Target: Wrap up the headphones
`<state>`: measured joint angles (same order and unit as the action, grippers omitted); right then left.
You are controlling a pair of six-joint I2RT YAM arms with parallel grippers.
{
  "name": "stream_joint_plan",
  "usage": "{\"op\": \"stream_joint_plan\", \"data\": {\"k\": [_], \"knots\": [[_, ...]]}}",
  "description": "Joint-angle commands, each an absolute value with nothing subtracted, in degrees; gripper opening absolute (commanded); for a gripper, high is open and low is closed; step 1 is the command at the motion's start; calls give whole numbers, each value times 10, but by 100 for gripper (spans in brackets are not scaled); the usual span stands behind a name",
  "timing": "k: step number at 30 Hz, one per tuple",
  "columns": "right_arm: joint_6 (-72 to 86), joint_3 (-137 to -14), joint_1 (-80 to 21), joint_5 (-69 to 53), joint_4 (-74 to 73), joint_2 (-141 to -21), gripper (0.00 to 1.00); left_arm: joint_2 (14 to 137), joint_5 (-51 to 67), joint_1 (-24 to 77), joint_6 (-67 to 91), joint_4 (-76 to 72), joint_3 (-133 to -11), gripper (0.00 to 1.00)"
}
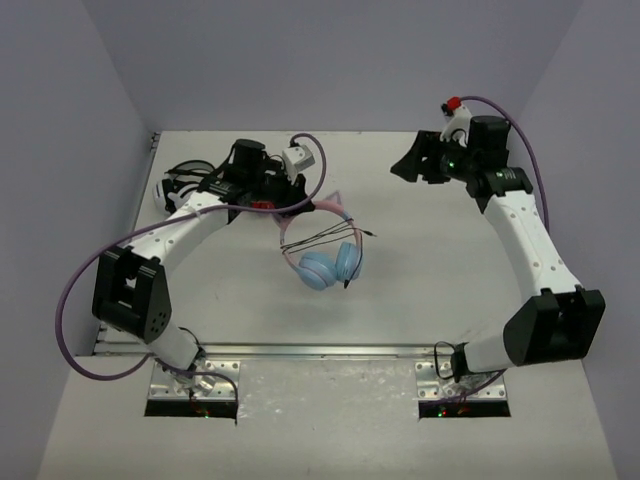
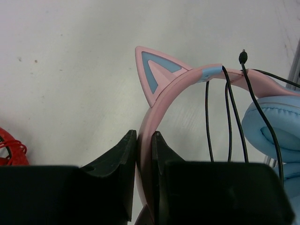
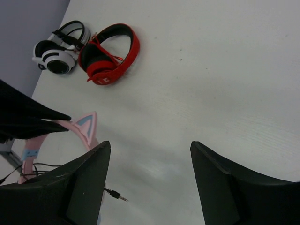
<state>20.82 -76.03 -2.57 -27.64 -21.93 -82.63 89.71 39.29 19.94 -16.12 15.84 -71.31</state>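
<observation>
Next, the left gripper releases the pink cat-ear headphones on the table [image 1: 262, 270] just in front of the red-and-black headphones.
The headphones [image 1: 330, 265] have a pink cat-ear headband and light blue earcups, and are held up above the table's middle. Their thin black cable [image 1: 325, 238] is looped a few times across the headband. My left gripper [image 1: 290, 197] is shut on the headband [image 2: 157, 101] just below a cat ear [image 2: 152, 70]. In the left wrist view the cable [image 2: 228, 117] hangs over the band beside a blue earcup [image 2: 276, 126], with its plug [image 2: 243, 57] sticking up. My right gripper [image 1: 408, 165] is open and empty above the table at the back right. Its view shows a cat ear [image 3: 86, 125] and the plug [image 3: 116, 195].
Red-and-black headphones [image 3: 110, 54] and white-and-black headphones [image 3: 58, 47] lie together at the back left of the table. The white-and-black pair also shows in the top view [image 1: 175, 180]. A red cable [image 2: 9, 147] shows at the left edge of the left wrist view.
</observation>
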Motion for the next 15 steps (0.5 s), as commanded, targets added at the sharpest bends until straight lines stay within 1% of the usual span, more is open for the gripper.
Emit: {"op": "stream_joint_plan", "data": {"k": [1, 2, 5, 8, 10, 15], "knots": [[194, -764, -96, -288, -243, -813, 70, 892, 494, 196, -224, 199, -744, 0], [191, -770, -138, -270, -258, -816, 70, 893, 522, 196, -230, 199, -743, 0], [191, -768, -191, -228, -265, -820, 68, 901, 546, 197, -249, 213, -745, 0], [206, -753, -214, -200, -264, -816, 65, 905, 575, 197, -299, 247, -750, 1], [214, -735, -231, -192, -255, -809, 65, 895, 583, 197, -338, 250, -731, 0], [230, -665, -251, -193, -221, -789, 64, 889, 559, 195, -434, 270, -693, 0]]}}
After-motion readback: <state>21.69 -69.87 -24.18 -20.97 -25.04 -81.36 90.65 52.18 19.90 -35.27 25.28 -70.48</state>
